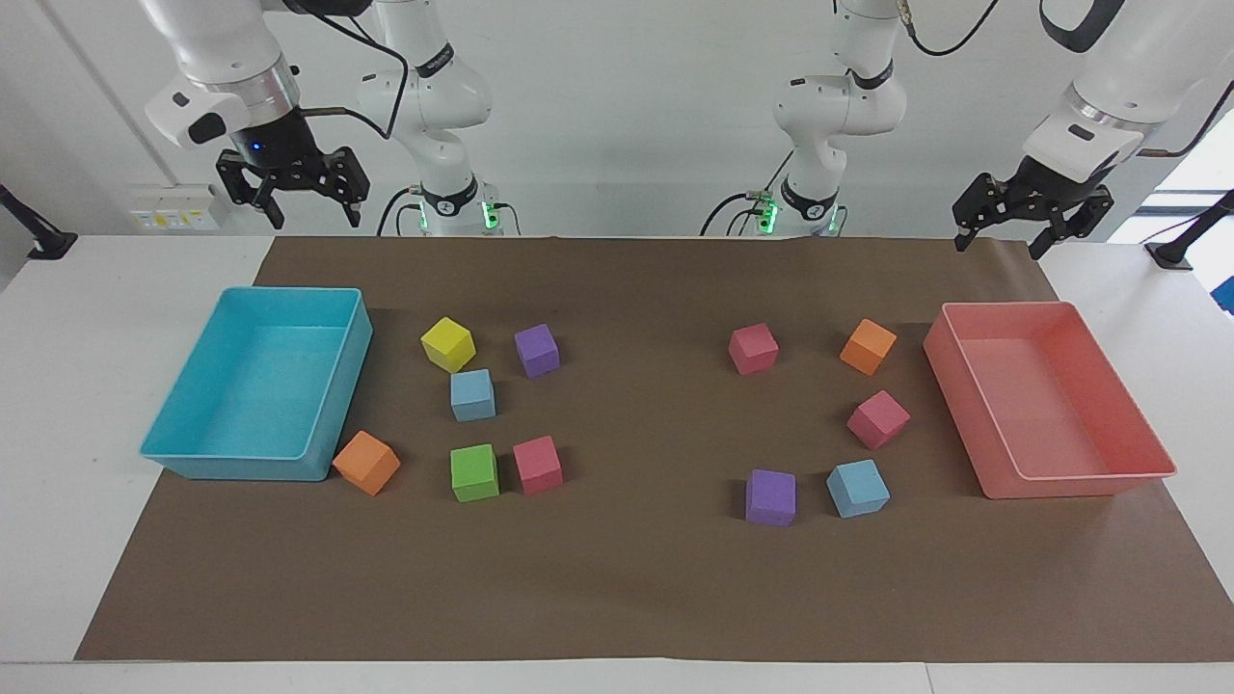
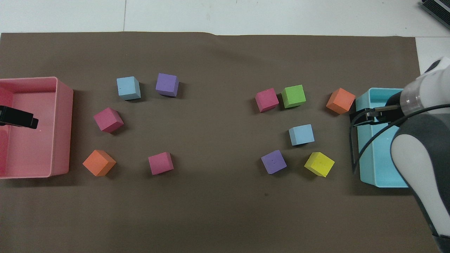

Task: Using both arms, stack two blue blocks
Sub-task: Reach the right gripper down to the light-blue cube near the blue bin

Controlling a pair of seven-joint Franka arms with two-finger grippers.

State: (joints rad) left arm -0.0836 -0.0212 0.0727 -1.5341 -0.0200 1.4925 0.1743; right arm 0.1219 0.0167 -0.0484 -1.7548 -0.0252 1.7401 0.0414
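Note:
My right gripper should grip the blue block that lies between the yellow cube and the green cube, closing on the sides of the blue block (image 2: 302,135).
One blue block (image 1: 472,395) (image 2: 301,134) lies toward the right arm's end, between a yellow cube (image 1: 448,344) and a green cube (image 1: 474,472). The other blue block (image 1: 857,488) (image 2: 128,88) lies toward the left arm's end, beside a purple cube (image 1: 770,497). My right gripper (image 1: 310,214) (image 2: 365,117) hangs open and empty high over the turquoise tray (image 1: 174,453), above the rim nearest the cubes. My left gripper (image 1: 1000,246) (image 2: 21,119) waits open and empty high over the pink tray (image 1: 1080,482).
Other cubes lie on the brown mat: orange (image 1: 366,463), pink (image 1: 538,465) and purple (image 1: 537,350) at the right arm's end; pink (image 1: 753,348), orange (image 1: 868,346) and pink (image 1: 878,419) at the left arm's end. The mat's middle (image 1: 646,405) is bare.

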